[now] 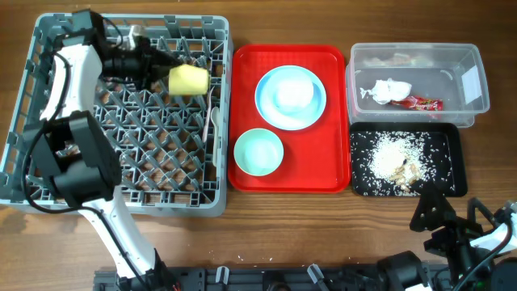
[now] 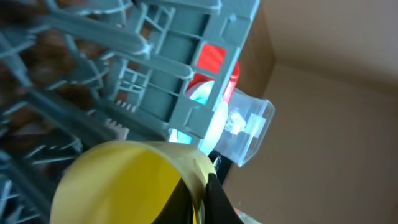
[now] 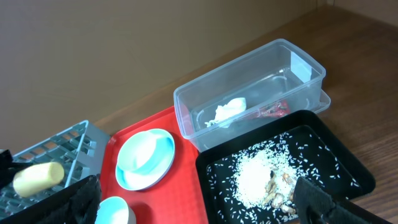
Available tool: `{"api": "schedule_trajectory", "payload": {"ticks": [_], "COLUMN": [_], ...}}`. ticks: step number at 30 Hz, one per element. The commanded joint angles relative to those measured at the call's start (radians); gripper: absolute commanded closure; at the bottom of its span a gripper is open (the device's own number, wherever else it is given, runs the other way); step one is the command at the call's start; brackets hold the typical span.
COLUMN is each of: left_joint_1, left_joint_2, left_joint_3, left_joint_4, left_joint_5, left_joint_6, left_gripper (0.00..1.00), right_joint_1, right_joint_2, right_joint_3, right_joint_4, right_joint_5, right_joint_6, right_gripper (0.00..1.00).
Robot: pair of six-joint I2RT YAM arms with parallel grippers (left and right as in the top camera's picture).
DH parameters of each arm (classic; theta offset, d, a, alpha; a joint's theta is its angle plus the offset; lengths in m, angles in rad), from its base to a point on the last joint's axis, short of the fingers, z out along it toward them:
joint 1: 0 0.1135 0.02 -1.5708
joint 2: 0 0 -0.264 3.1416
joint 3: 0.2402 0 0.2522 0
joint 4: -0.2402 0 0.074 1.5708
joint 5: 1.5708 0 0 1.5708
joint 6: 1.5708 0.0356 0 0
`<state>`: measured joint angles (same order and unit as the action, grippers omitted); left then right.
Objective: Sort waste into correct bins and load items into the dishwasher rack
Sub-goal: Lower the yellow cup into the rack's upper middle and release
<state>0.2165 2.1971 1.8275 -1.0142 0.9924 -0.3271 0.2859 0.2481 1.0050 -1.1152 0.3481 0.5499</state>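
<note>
The yellow cup, now on its side over the rack, will be released by my left gripper among the grey dishwasher rack's far wires [image 1: 168, 87], so that it sits there beside the white utensil.
My left gripper [image 1: 166, 74] is shut on the rim of the small yellow cup [image 1: 188, 78] and holds it on its side over the far right part of the grey dishwasher rack [image 1: 48, 174]. The left wrist view shows the fingers [image 2: 208, 196] pinching the cup wall [image 2: 118, 186]. A pale-blue plate [image 1: 268, 107] carrying a whitish bowl [image 1: 293, 91] and a mint bowl [image 1: 258, 151] sit on the red tray [image 1: 323, 170]. A white utensil [image 1: 215, 121] lies in the rack. My right gripper [image 1: 440, 222] is open and empty near the table's front edge, just in front of the black tray [image 3: 348, 165].
The clear tub [image 1: 468, 61] holds the white napkin [image 1: 386, 89] and the red wrapper [image 1: 422, 103]. The black tray [image 1: 448, 145] holds rice and food scraps [image 1: 397, 158]. The left arm stretches across the rack's left side.
</note>
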Motion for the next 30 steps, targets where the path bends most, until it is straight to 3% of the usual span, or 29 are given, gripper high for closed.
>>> {"api": "schedule_trajectory", "payload": {"ticks": [1,6,10,14,19,25,30], "left_joint_1": [0.016,0.016,0.003,-0.034,-0.072,-0.05,-0.03], "left_joint_2": [0.051,0.051,0.051,0.061,0.104,0.103,0.103], "left_joint_3": [-0.028,-0.028,-0.028,-0.028,-0.028,-0.028,-0.028], "left_joint_4": [-0.009,0.064,0.106,0.116,0.147,0.061,0.059], "left_joint_5": [-0.252,0.331,0.359,0.123,0.082,-0.292,-0.389], "left_joint_6": [0.051,0.051,0.051,0.051,0.019,0.033,0.032], "left_gripper": [0.96,0.96,0.96,0.96,0.96,0.96,0.96], "right_joint_1": [-0.005,-0.005,-0.005,-0.005,-0.005,-0.005,-0.005], "right_joint_2": [-0.01,-0.01,-0.01,-0.01,-0.01,-0.01,-0.01], "right_joint_3": [0.002,0.002,0.002,0.002,0.002,0.002,0.002], "right_joint_4": [-0.001,-0.001,-0.001,-0.001,-0.001,-0.001,-0.001], "right_joint_5": [-0.005,-0.005,-0.005,-0.005,-0.005,-0.005,-0.005], "right_joint_6": [0.01,0.01,0.01,0.01,0.01,0.01,0.01], "right_gripper": [0.0,0.0,0.0,0.0,0.0,0.0,0.0]}}
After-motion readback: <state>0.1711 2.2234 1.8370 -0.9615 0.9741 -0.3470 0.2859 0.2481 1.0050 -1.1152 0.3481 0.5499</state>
